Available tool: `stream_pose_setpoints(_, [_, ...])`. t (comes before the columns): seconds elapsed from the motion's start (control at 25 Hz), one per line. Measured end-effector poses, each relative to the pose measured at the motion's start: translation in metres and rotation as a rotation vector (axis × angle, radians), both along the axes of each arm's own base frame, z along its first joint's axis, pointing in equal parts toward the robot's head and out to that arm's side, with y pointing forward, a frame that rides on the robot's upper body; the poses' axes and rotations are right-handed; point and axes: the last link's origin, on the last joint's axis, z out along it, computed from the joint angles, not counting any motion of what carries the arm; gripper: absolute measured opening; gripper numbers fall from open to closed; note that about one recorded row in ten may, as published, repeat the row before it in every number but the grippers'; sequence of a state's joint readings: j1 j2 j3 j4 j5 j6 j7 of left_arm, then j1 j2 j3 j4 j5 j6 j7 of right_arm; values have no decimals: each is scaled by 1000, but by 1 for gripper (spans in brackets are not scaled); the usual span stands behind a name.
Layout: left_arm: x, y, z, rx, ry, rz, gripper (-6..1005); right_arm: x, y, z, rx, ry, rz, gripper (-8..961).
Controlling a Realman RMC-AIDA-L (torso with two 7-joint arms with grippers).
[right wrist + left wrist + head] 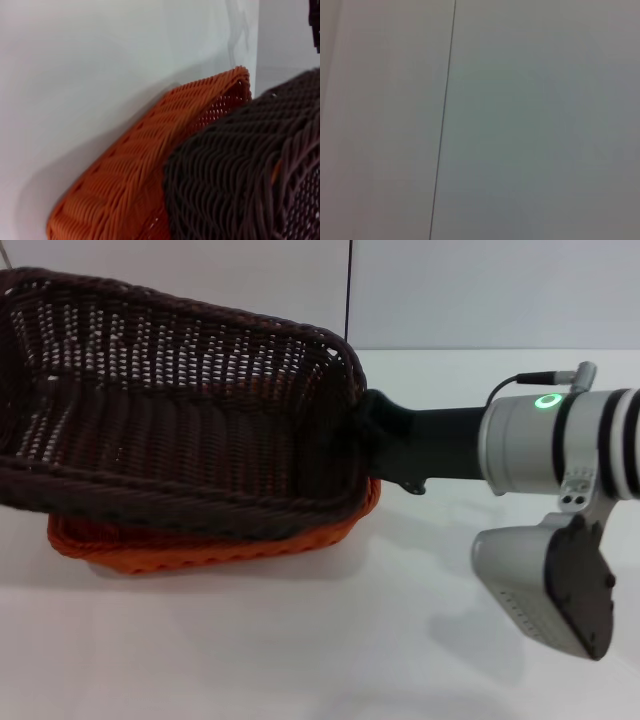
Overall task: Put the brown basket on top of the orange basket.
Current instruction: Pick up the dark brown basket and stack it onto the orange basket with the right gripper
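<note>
I will use my right gripper to let go of the brown basket, now tilted above the orange basket, nested down inside the rim of the orange basket (205, 445).
The brown basket (180, 410) hangs tilted in the air, close to the head camera, right above the orange basket (200, 552). The orange basket stands on the white table, and only its front and right rim show beneath the brown one. My right gripper (362, 435) reaches in from the right and holds the brown basket by its right end wall; the fingertips are hidden by the weave. In the right wrist view the brown basket (240, 175) overlaps the orange basket (135, 165). My left gripper is out of view.
The white table (300, 660) stretches in front of and to the right of the baskets. A pale wall with a thin dark vertical seam (349, 285) stands behind. The left wrist view shows only that wall and seam (442, 120).
</note>
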State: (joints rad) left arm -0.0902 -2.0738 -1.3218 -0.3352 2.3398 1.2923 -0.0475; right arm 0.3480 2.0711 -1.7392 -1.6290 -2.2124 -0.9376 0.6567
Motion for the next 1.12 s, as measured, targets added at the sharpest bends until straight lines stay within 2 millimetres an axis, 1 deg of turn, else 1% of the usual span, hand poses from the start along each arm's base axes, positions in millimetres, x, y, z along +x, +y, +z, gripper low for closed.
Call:
stream_pose_setpoints(0.16, [1,4,-2,-11,-5,-4,783,5,6,6,-10,14,12,191])
stream_pose_setpoints(0.32, [2,7,-3,-17,-9,-4,783,7,12,7,-12,7,7,195])
stream_pose_setpoints(0.36, [2,7,-3,-17,-9,-4,783,8,18,7,-10,2,5,196])
stream_pose_setpoints(0.4, [2,7,-3,-17,-9,-4,783,8,18,7,-10,2,5,197])
stream_pose_setpoints(0.52, [2,8,-3,-17,-10,-3,783,9,28,9,3,13,5,200])
stream_pose_setpoints(0.68, [-1,7,-1,0,-22,13,783,6,39,9,33,39,-1,205])
stream_pose_setpoints(0.96, [-2,7,0,5,-25,18,783,12,47,1,15,2,-17,212])
stream_pose_setpoints(1.12, [-1,9,0,7,-25,15,783,15,46,-2,5,-6,-27,216])
